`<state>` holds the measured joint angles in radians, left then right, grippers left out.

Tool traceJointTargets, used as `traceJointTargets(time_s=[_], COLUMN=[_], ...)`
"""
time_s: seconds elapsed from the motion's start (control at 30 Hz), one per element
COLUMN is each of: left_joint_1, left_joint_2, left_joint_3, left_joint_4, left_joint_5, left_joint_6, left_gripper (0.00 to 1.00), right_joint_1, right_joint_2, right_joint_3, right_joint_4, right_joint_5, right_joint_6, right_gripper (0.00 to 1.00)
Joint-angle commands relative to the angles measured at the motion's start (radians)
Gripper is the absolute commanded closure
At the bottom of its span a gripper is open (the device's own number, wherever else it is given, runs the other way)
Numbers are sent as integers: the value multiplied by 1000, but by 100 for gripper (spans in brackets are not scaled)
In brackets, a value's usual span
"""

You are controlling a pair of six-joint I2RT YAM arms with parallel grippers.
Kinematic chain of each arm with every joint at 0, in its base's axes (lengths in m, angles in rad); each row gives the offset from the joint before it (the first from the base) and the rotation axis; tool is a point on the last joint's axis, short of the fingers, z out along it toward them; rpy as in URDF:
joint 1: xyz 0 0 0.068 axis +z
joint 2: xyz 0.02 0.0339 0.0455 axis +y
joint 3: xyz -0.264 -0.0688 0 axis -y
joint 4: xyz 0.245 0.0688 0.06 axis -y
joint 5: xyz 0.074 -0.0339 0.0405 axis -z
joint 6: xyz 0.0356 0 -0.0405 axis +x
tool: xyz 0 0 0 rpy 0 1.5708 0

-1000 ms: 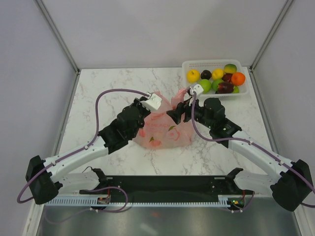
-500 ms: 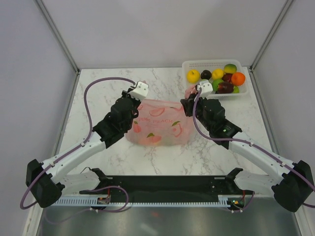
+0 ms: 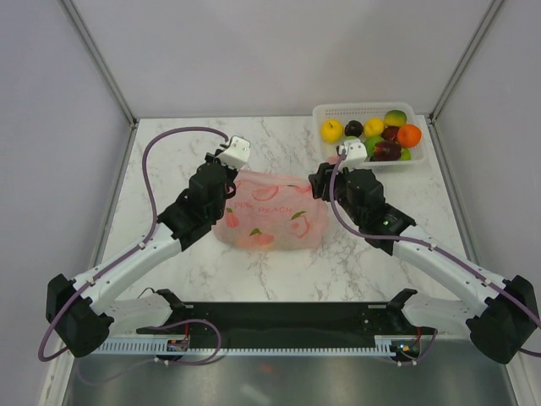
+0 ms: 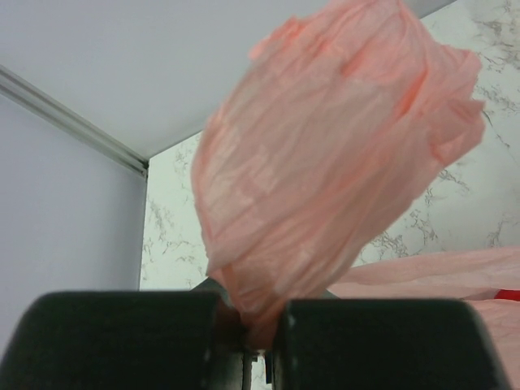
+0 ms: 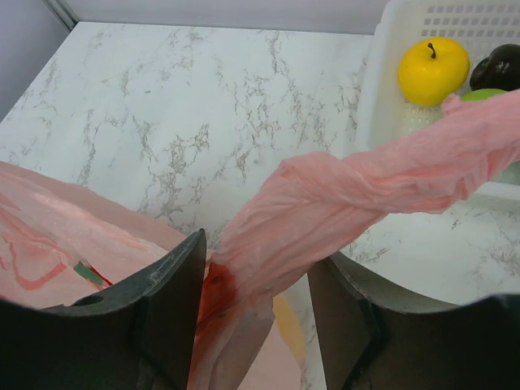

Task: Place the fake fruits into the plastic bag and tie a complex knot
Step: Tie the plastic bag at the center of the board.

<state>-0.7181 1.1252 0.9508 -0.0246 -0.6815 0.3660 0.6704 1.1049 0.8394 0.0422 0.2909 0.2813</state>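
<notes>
The twisted handle of the bag slants loosely across the robot's open right gripper toward the basket, so that gripper should move in toward the bag and close on the handle's base [image 5: 236, 313] before knotting.
The pink plastic bag [image 3: 270, 211] lies stretched flat on the marble table between both arms. My left gripper [image 3: 222, 179] is shut on the bag's left handle [image 4: 325, 162], which bunches up out of the closed jaws [image 4: 262, 313]. My right gripper [image 3: 320, 179] is open around the twisted right handle [image 5: 366, 187]. That handle rests against the left finger [image 5: 175, 284], with a gap to the right finger. Fake fruits, among them a yellow one [image 3: 331, 130] [image 5: 433, 70] and an orange one [image 3: 409, 135], sit in the basket. No knot is in view.
A white lattice basket [image 3: 365, 110] [image 5: 390, 49] stands at the back right corner, close behind my right gripper. Grey walls and a metal frame enclose the table. A black rail runs along the near edge [image 3: 279, 317].
Both arms have moved apart and a little back, pulling the bunched bag out wide and flat. The right jaws closed on the handle and now stand apart again.
</notes>
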Motion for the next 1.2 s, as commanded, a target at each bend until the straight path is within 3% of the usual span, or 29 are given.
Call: traceJointTargets(time_s=[0.0, 0.33, 0.4, 0.43, 0.5, 0.77, 0.83, 0.9, 1.0, 1.03, 1.13, 1.17], left_joint_1=[6, 2, -1, -1, -3, -4, -4, -4, -4, -6, -6, -6], left_joint_2=[-18, -22, -24, -24, -28, -47, -48, -51, -56, -56, -56, -59], left_joint_3=[42, 43, 43, 42, 42, 39, 37, 37, 36, 36, 34, 36], left_joint_4=[6, -3, -3, -5, -6, -3, -5, -3, -3, -3, -5, -5], left_joint_5=[-15, 17, 19, 20, 22, 30, 34, 34, 36, 37, 40, 40], left_joint_6=[-44, -52, -52, -52, -52, -49, -49, -45, -44, -44, -44, -45], left_gripper=[98, 98, 98, 98, 98, 98, 98, 98, 98, 98, 98, 98], right_joint_1=[17, 112, 129, 132, 143, 195, 213, 222, 224, 225, 225, 227], right_joint_2=[33, 38, 41, 42, 61, 139, 150, 164, 167, 164, 138, 122], right_joint_3=[52, 96, 105, 115, 128, 188, 204, 208, 205, 199, 172, 167], right_joint_4=[-4, -4, -5, -5, -7, -27, -30, -33, -33, -31, -13, -8], right_joint_5=[46, 96, 97, 97, 94, 103, 117, 120, 145, 155, 156, 162], right_joint_6=[30, 61, 58, 50, 30, -121, -166, -217, -228, -217, -192, -185], right_gripper=[40, 35, 42, 54, 65, 67, 80, 83, 77, 58, 40, 38])
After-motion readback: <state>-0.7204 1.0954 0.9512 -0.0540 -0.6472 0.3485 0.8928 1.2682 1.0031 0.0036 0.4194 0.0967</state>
